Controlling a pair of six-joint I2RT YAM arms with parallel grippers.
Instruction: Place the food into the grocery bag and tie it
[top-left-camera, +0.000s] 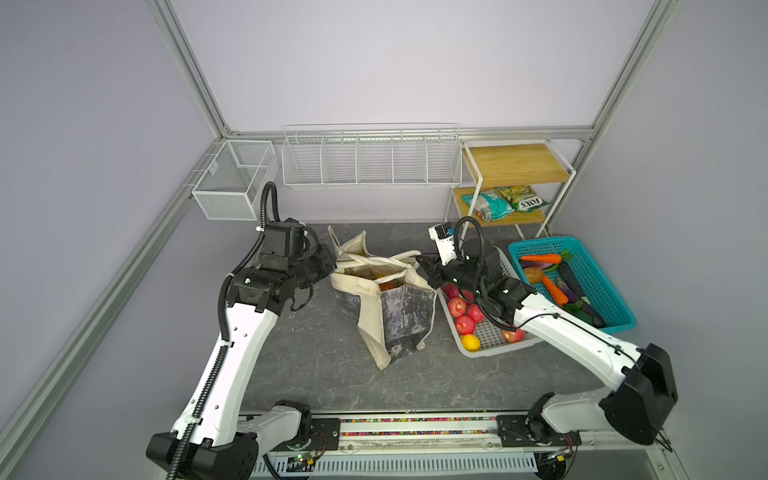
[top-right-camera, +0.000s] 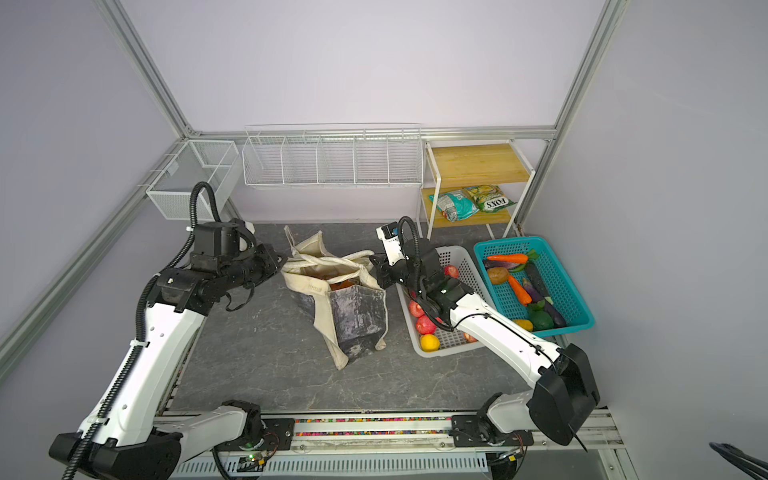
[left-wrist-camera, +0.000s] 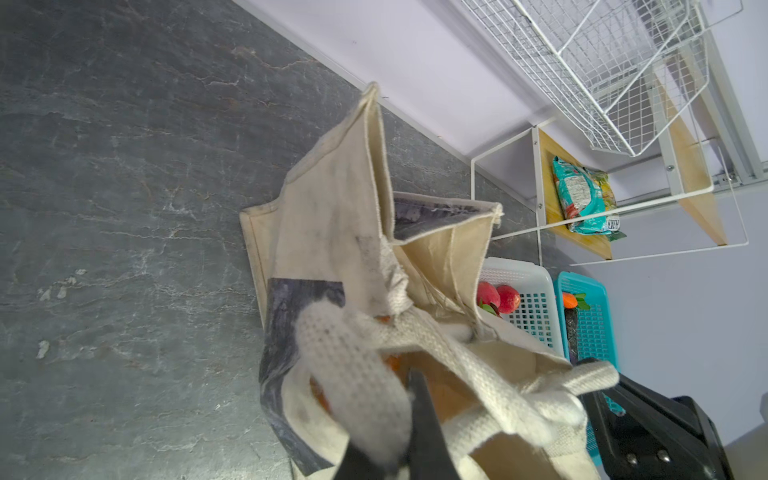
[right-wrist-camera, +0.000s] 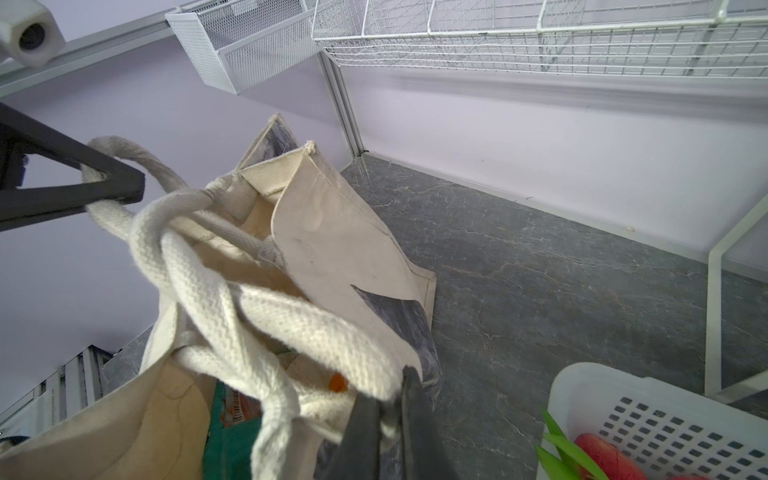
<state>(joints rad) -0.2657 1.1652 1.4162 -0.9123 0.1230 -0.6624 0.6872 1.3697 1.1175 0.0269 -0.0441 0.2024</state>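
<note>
The loose knot still leaves the bag's opening open, so my left gripper needs to give slack while my right gripper retakes its strap farther in before (right-wrist-camera: 312, 320) both pull apart.
The cream grocery bag (top-left-camera: 405, 309) (top-right-camera: 357, 316) stands mid-table with its mouth open and its two strap handles (top-left-camera: 374, 261) crossed over the top. In the right wrist view the straps (right-wrist-camera: 195, 270) wind round each other in a loose knot. My left gripper (top-left-camera: 332, 266) (left-wrist-camera: 395, 436) is shut on one strap at the bag's left rim. On the right rim, my right gripper (top-left-camera: 420, 262) (right-wrist-camera: 388, 409) is shut on the other strap. Inside the bag lie an orange fruit (top-left-camera: 386, 286) and a teal packet (right-wrist-camera: 232, 440). More food, red apples (top-left-camera: 461, 309) and a yellow fruit (top-left-camera: 470, 342), sits in the white basket.
The white perforated basket (top-left-camera: 490, 334) lies under my right forearm, with a teal basket (top-left-camera: 602, 270) of carrots and aubergines beside it. Two snack packets (top-left-camera: 505, 203) rest on the wooden shelf at back right. Wire baskets (top-left-camera: 370, 160) hang on the back wall.
</note>
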